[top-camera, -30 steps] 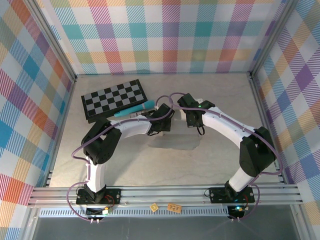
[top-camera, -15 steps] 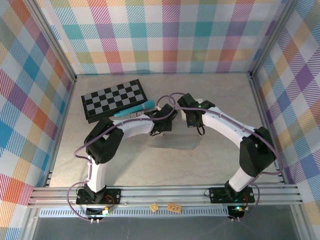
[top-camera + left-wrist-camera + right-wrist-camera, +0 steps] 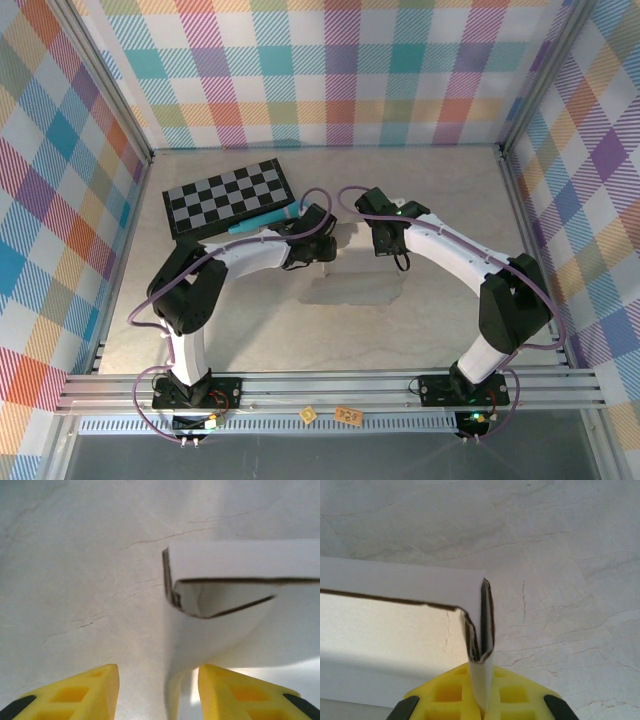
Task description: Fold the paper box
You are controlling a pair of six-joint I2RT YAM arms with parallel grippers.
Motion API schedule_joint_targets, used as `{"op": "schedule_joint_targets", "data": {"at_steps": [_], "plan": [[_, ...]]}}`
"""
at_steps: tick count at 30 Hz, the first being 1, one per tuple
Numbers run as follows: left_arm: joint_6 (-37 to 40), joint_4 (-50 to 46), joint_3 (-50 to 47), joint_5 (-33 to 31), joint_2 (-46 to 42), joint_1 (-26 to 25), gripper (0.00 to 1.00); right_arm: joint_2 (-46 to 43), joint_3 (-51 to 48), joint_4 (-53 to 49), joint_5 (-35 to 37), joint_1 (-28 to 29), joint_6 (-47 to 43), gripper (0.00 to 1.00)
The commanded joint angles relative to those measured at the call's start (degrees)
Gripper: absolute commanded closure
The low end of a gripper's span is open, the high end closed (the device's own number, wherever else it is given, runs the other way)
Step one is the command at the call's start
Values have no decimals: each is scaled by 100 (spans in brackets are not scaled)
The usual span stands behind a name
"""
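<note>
My left gripper needs to pinch the box's end [image 3: 174, 682] beside the corner flap to firm up the corner, because the corner flap bows away from the paper box's long side.
The paper box [image 3: 348, 234] is a white card box held just above the table between my two grippers, its open lid flap on the table in front of it. In the right wrist view my right gripper [image 3: 482, 675] is shut on the box's [image 3: 400, 580] folded end wall. My left gripper [image 3: 157, 670] is open in the left wrist view. The other end wall of the box [image 3: 240, 560] runs down between its yellow fingers [image 3: 95, 690], nearer the right one, and no pinch shows. From above, the left gripper [image 3: 322, 248] and the right gripper [image 3: 385, 240] flank the box.
A black-and-grey checkerboard [image 3: 228, 197] lies at the back left, with a teal pen-like object [image 3: 262, 220] along its near edge, partly behind my left arm. Plaid walls close off three sides. Two small tags [image 3: 349, 412] sit on the front rail.
My left gripper has opened, letting go of the box's end wall, and its arm has drawn slightly to the left. The right gripper keeps its hold and has not moved.
</note>
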Motion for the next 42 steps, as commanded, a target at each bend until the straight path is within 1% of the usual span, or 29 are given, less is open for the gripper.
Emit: {"op": "schedule_joint_targets", "data": {"at_steps": [1,5,8,14,17,20,24,29,31,35,41,42], "plan": [[30,447,-148,737,-193,183,55,-24,124,-88,24,47,72,100],[83,408,-121,870,-136,334,57,-25,129,-92,19,42,78,100],[143,368,-64,1003,-5,421,61,-20,141,-90,10,42,71,100],[326,181,149,931,236,427,70,-18,137,-91,1,42,91,100],[389,91,150,693,266,413,77,-4,160,-93,1,43,111,100],[479,-11,187,498,305,367,87,-2,171,-95,13,42,112,100],[525,-420,268,-137,340,228,100,-3,180,-96,18,43,113,100],[472,-946,426,-913,508,-49,100,-2,177,-68,25,42,136,100],[293,-1153,447,-1166,593,-109,100,10,184,-78,18,44,117,100],[89,-1321,449,-1275,729,-144,100,39,191,-70,10,42,116,100],[101,-1242,507,-1280,697,-167,100,52,189,-67,-10,42,107,100],[136,-1252,541,-1282,707,-170,99,59,196,-62,-12,43,105,100]]}}
